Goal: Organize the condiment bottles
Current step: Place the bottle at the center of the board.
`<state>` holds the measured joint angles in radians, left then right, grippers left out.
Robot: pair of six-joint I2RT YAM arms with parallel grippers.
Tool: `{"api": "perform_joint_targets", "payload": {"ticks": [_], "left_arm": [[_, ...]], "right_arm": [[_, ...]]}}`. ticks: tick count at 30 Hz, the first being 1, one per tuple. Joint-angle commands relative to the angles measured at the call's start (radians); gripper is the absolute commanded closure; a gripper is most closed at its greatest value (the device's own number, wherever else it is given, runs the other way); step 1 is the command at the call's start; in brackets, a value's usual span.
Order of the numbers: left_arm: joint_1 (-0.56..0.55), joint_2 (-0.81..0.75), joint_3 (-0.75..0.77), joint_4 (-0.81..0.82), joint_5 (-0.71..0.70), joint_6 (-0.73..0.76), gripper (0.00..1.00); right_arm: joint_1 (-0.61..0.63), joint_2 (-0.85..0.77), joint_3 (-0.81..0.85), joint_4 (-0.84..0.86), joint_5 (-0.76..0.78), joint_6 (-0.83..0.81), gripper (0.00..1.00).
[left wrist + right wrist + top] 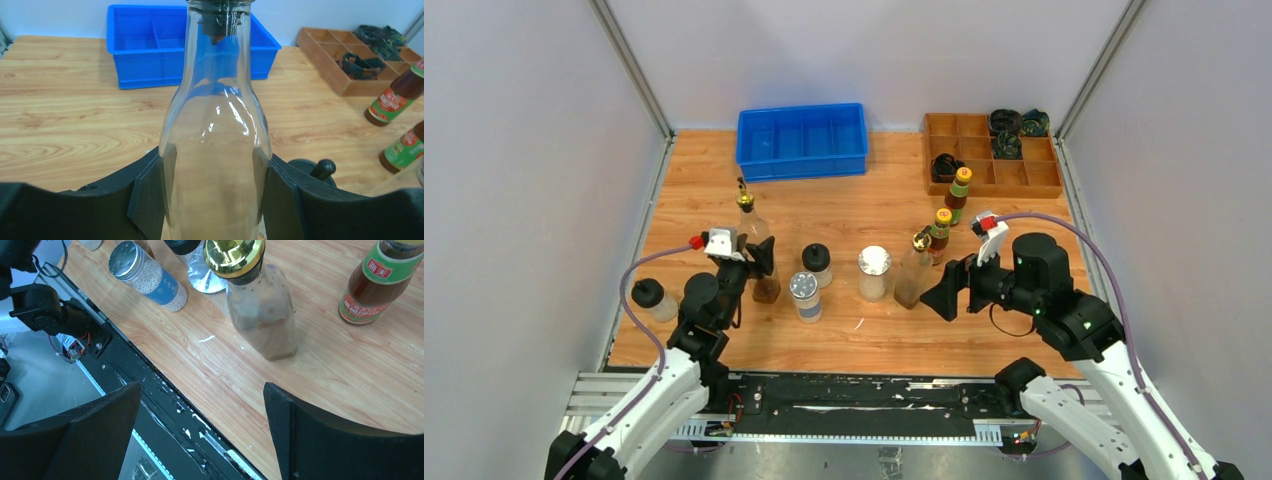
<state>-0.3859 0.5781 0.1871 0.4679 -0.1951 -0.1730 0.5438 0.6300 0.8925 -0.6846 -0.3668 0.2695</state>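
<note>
Next, my left gripper releases the tall clear cruet close beside the black-capped jar behind the blue-labelled shaker (pixel 780 284).
My left gripper (pixel 761 262) is shut on a tall clear cruet (pixel 757 240). In the left wrist view its fingers (pixel 147 200) press both sides of the glass body (pixel 215 145). The second cruet (pixel 913 272), gold-capped and brownish inside (pixel 260 315), stands just left of my open right gripper (pixel 937 295), whose jaws (pixel 202 435) hold nothing above the table's front edge. Between the arms stand a blue-labelled shaker (pixel 805 297), a silver-lidded shaker (pixel 874 273) and a black-capped jar (pixel 817 264). Another black-capped jar (pixel 653 298) sits far left. Two yellow-capped sauce bottles (pixel 939 233) (pixel 959 192) stand behind the right cruet.
A blue divided bin (pixel 802 140) stands at the back centre. A wooden compartment tray (pixel 1024 178) with dark coiled items (pixel 1007 122) is at the back right. The black metal rail (pixel 844 405) runs along the near table edge.
</note>
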Motion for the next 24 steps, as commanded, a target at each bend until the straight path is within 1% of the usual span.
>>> {"api": "perform_joint_targets", "payload": {"ticks": [1, 9, 17, 21, 24], "left_arm": [[-0.05, -0.012, -0.045, 0.183, -0.055, 0.037, 0.95], [-0.088, 0.04, -0.122, 0.369, -0.065, 0.054, 0.93], [-0.099, 0.219, -0.1, 0.634, -0.012, 0.075, 0.93], [-0.1, 0.366, -0.089, 0.813, 0.011, 0.092, 0.92], [-0.1, 0.491, -0.089, 0.961, 0.041, 0.109, 0.89]], "right_arm": [[0.009, 0.008, -0.01, 0.05, 0.006, -0.013, 0.02], [0.008, 0.077, -0.015, 0.106, -0.002, -0.02, 0.02], [0.008, 0.122, 0.021, 0.111, -0.004, -0.046, 0.01], [0.008, 0.116, 0.047, 0.111, 0.002, -0.081, 0.01], [0.008, 0.103, 0.059, 0.112, 0.009, -0.111, 0.0]]}}
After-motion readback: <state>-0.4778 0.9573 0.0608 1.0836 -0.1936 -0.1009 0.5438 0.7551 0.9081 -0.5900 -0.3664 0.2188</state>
